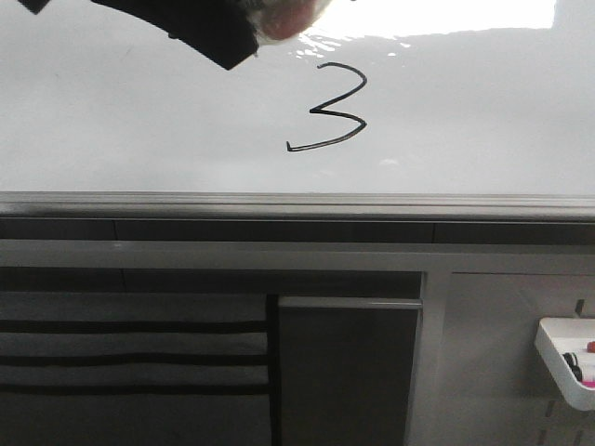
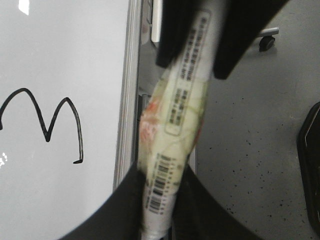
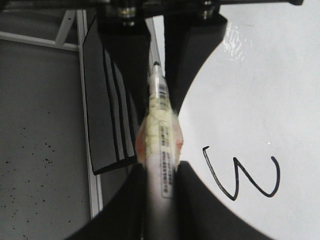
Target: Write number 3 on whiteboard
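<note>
My left gripper should release the marker on blank whiteboard well away from the number 3's open side [image 1: 67, 74].
The number 3 [image 1: 330, 107] is drawn in thin black marker on the whiteboard [image 1: 139, 121], above its grey edge rail [image 1: 279, 200]. It also shows in the left wrist view [image 2: 47, 120] and the right wrist view [image 3: 245, 175]. My left gripper [image 2: 160, 200] is shut on a pale marker [image 2: 180, 115] with barcode labels. My right gripper [image 3: 160, 185] is shut on the same marker [image 3: 160, 135]. In each wrist view the other arm's black fingers close round the marker's far end. In the front view a black finger [image 1: 204, 32] and a red, clear-wrapped thing held with the marker [image 1: 288, 19] show at the top edge, off the board.
Grey cabinet panels [image 1: 344, 372] stand below the board's rail. A white bin [image 1: 567, 358] with small items hangs at the lower right. Speckled grey floor [image 2: 250, 150] lies beside the board, with a black object [image 2: 310, 160] on it.
</note>
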`<state>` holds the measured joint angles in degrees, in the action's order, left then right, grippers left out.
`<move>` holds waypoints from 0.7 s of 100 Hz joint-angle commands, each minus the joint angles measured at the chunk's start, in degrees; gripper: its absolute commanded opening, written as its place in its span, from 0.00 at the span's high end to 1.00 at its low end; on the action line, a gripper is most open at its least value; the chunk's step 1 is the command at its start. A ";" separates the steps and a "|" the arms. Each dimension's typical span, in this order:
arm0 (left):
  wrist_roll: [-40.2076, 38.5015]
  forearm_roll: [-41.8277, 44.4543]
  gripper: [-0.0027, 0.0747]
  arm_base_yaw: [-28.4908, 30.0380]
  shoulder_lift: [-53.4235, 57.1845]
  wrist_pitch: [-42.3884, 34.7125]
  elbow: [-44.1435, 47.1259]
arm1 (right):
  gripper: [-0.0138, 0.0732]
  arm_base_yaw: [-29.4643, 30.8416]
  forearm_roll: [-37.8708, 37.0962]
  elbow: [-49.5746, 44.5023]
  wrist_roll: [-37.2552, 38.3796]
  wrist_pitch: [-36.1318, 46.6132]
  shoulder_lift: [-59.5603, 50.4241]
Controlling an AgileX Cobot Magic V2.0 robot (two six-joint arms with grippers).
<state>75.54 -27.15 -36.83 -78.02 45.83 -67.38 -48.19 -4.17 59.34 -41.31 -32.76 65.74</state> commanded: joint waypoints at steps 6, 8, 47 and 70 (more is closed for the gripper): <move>-2.41 -2.65 0.99 0.23 1.62 -2.75 -2.01 | 0.64 0.30 -0.52 1.44 1.19 3.46 -1.25; -2.56 -2.65 0.99 0.42 1.62 -2.75 -2.01 | 0.61 0.62 -0.52 1.44 1.87 3.49 -1.38; -19.68 -2.92 0.99 14.94 1.62 -9.94 1.96 | 0.50 14.34 -0.52 1.44 13.31 -4.36 -13.33; -26.33 -13.30 0.99 21.96 1.62 -29.57 12.19 | 0.50 18.22 -0.52 1.44 13.98 -11.70 -16.38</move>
<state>52.04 -33.69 -16.38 -78.02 27.79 -57.04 -30.69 -4.32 59.34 -27.68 -45.15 50.40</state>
